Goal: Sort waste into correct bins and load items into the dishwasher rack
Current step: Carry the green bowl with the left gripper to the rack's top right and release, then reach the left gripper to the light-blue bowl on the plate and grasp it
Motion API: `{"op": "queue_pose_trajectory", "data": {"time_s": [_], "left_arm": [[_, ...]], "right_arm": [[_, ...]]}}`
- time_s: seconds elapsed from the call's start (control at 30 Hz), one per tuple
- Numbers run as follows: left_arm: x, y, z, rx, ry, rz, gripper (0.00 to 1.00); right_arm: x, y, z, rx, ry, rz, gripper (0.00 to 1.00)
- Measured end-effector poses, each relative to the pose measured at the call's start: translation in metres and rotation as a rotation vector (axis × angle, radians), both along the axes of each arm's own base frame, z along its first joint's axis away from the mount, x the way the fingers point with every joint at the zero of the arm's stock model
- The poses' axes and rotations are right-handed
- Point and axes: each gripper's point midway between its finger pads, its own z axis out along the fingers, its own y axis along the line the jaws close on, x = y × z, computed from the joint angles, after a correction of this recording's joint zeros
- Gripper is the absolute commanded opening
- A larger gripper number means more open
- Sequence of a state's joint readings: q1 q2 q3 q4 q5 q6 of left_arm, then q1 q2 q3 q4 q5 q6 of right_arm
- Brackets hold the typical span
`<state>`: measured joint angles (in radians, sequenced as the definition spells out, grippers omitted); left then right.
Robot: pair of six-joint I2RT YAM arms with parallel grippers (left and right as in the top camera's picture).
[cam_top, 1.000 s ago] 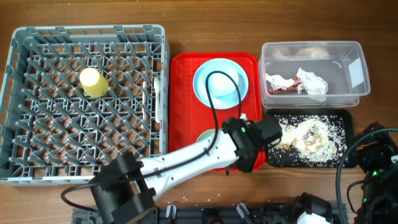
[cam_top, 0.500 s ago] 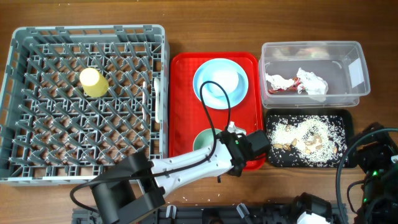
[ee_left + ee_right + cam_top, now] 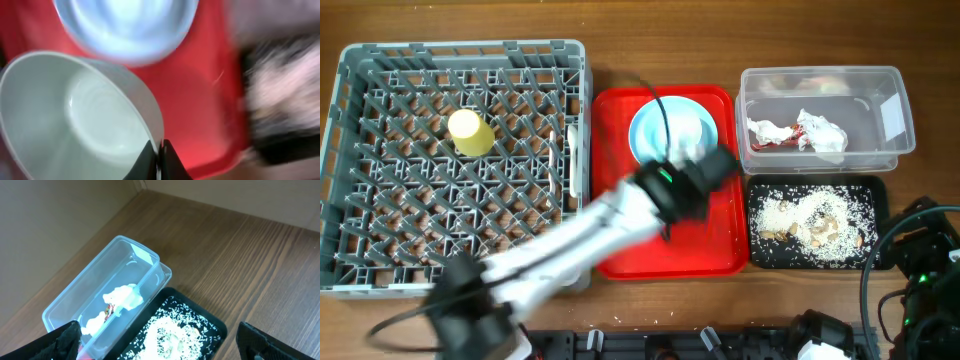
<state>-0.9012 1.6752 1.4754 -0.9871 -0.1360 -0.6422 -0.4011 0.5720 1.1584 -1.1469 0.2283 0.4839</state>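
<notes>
The left gripper will release the pale green bowl in the grey rack's far corner (image 3: 552, 90) beside the red tray.
My left gripper (image 3: 160, 150) is shut on the rim of the pale green bowl (image 3: 75, 115) and holds it above the red tray (image 3: 200, 100). Overhead, the arm is motion-blurred, with the gripper (image 3: 685, 180) just in front of the light blue plate (image 3: 672, 125); the bowl is hidden there. The yellow cup (image 3: 470, 132) stands in the grey rack (image 3: 350, 150). The napkin (image 3: 810, 132) lies in the clear tub (image 3: 890, 110). Food scraps (image 3: 815, 220) lie in the black tray (image 3: 878, 215). My right gripper (image 3: 160, 345) is open and empty, to the right of the bins.
The red tray (image 3: 720, 250) sits between the rack and the bins. A small white piece (image 3: 573, 140) lies at the rack's right edge. The right arm (image 3: 920, 270) rests at the table's front right corner.
My left arm swung from the red tray's front right toward its middle. The green bowl has left the tray's front part. The right arm has not moved.
</notes>
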Motion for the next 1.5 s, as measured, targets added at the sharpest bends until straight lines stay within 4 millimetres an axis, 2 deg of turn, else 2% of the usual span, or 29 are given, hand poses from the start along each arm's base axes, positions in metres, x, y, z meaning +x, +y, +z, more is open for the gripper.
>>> {"op": "queue_pose_trajectory", "data": {"time_s": [0.03,0.07,0.1,0.13,0.17,0.23,0.3,0.4,0.43,0.47,0.5,0.57,0.6,0.7,0.83,0.87,0.9,0.93,0.97,1.1,1.17,1.23,1.27,1.37,1.4,1.43,1.47,1.5], "left_arm": [[0.021,0.006,0.032,-0.082,-0.04,0.024,0.04],[0.053,0.024,0.08,-0.196,-0.111,0.065,0.04],[0.073,0.045,0.108,-0.27,-0.145,0.099,0.04],[0.087,0.066,0.126,-0.337,-0.156,0.12,0.04],[0.1,0.091,0.136,-0.404,-0.146,0.142,0.04],[0.12,0.125,0.136,-0.539,-0.082,0.151,0.04],[0.151,0.154,0.133,-0.771,-0.021,0.113,0.04],[0.187,0.178,0.125,-1.086,0.029,-0.005,0.04],[0.198,0.186,0.111,-1.162,0.069,-0.014,0.04],[0.2,0.188,0.107,-1.18,0.091,-0.003,0.04],[0.213,0.192,0.077,-1.257,0.159,-0.007,0.04],[0.226,0.194,0.051,-1.313,0.213,-0.007,0.04],[0.229,0.195,0.038,-1.341,0.253,0.004,0.04],[0.232,0.214,0.034,-1.391,0.289,0.042,0.04],[0.245,0.256,0.008,-1.381,0.273,0.196,0.08],[0.247,0.263,0.004,-1.375,0.268,0.223,0.17],[0.248,0.267,0.003,-1.37,0.262,0.236,0.36],[0.249,0.271,0.002,-1.365,0.252,0.246,0.82],[0.25,0.276,0.001,-1.365,0.255,0.268,0.99],[0.251,0.284,-0.001,-1.36,0.255,0.31,1.0],[0.253,0.29,0.004,-1.339,0.23,0.336,0.99],[0.253,0.302,0.033,-1.29,0.142,0.363,0.99],[0.248,0.309,0.07,-1.251,0.047,0.356,0.99],[0.222,0.312,0.14,-1.161,-0.09,0.397,1.0],[0.203,0.305,0.166,-1.102,-0.132,0.428,1.0],[0.194,0.298,0.177,-1.066,-0.154,0.432,1.0],[0.171,0.278,0.194,-0.957,-0.202,0.444,1.0],[0.159,0.26,0.199,-0.888,-0.22,0.424,1.0]], "right_arm": [[0.0,0.0,0.0,0.0,0.0,0.0,1.0],[0.0,0.0,0.0,0.0,0.001,0.0,1.0],[0.0,0.0,0.0,0.0,0.0,0.0,1.0],[0.0,0.0,0.0,0.0,0.0,0.0,1.0],[0.0,0.0,0.0,0.0,0.0,0.0,1.0],[0.0,0.0,0.0,0.0,0.001,0.0,1.0],[0.0,0.0,0.0,0.0,0.001,0.0,1.0],[0.0,0.0,0.0,0.0,-0.001,0.001,1.0],[0.0,0.0,0.0,0.001,0.0,0.001,1.0],[0.0,0.0,0.0,0.001,0.0,0.001,1.0],[0.0,0.0,0.0,0.001,0.0,0.001,1.0],[0.0,0.0,0.0,0.001,0.0,0.001,1.0],[0.0,0.0,0.0,0.001,0.0,0.002,1.0],[0.0,0.0,0.0,0.001,0.0,0.002,1.0],[0.0,0.0,0.0,0.001,0.0,0.002,1.0],[0.0,0.0,0.0,0.001,0.0,0.002,1.0],[0.0,0.0,0.0,0.001,0.0,0.002,1.0],[0.0,0.0,0.0,0.001,0.0,0.002,1.0],[0.0,0.0,0.0,0.002,0.0,0.002,1.0],[0.0,0.0,0.0,0.002,0.0,0.002,1.0],[0.0,0.0,0.0,0.001,0.0,0.002,1.0],[0.0,0.0,0.0,0.001,0.0,0.002,1.0],[0.0,0.0,0.0,0.001,-0.001,0.002,1.0],[0.0,0.0,0.0,0.002,0.001,0.002,1.0],[0.0,0.0,0.0,0.002,0.0,0.003,1.0],[0.0,0.0,0.0,0.001,0.0,0.002,1.0],[0.0,0.0,0.0,0.002,0.0,0.002,1.0],[0.0,0.0,0.0,0.001,-0.001,0.002,1.0]]}}
